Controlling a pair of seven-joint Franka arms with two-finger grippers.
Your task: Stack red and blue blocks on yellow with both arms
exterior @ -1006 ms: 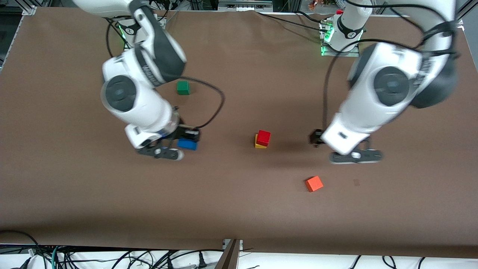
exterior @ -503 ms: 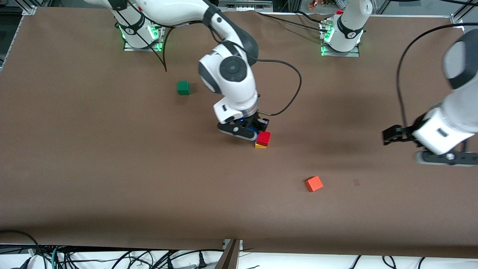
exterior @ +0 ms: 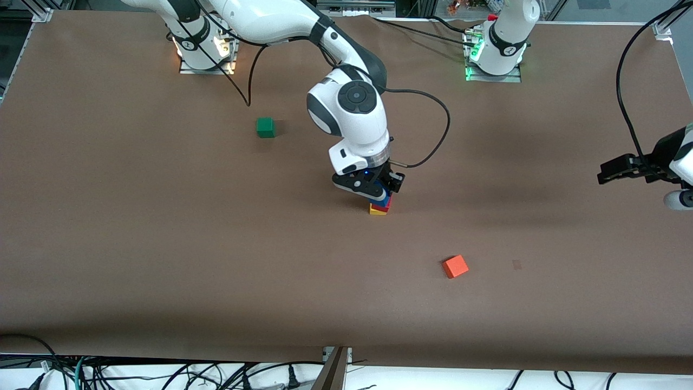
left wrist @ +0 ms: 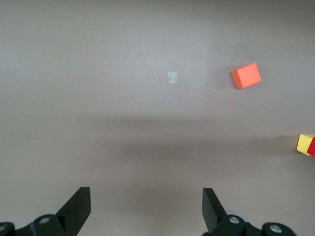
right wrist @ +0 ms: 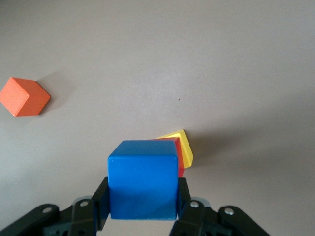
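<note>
Next, my right gripper releases the blue cube on top of the deep red cube [exterior: 381,202] [right wrist: 146,172]. The blue cube will go above the yellow cube, but not squarely in line with it.
The yellow cube [exterior: 377,210] sits mid-table with the deep red cube [exterior: 389,205] stacked on it. My right gripper [exterior: 380,193] is shut on the blue cube [exterior: 383,201] and holds it right over the red cube; I cannot tell whether they touch. In the right wrist view the blue cube [right wrist: 142,179] fills the gap between the fingers of the right gripper [right wrist: 142,197], with the edges of the red cube [right wrist: 179,156] and the yellow cube [right wrist: 184,144] showing past it. My left gripper [exterior: 609,174] waits open and empty at the left arm's end of the table, and also shows in the left wrist view [left wrist: 146,209].
An orange-red cube [exterior: 455,266] lies nearer the front camera than the stack, toward the left arm's end. A green cube [exterior: 265,127] lies farther from the camera, toward the right arm's end. The left wrist view shows the orange-red cube [left wrist: 245,75] and the stack's edge [left wrist: 305,144].
My right arm has carried the blue cube from its end of the table to over the red-on-yellow stack. My left arm has drawn back from the stack toward its end.
</note>
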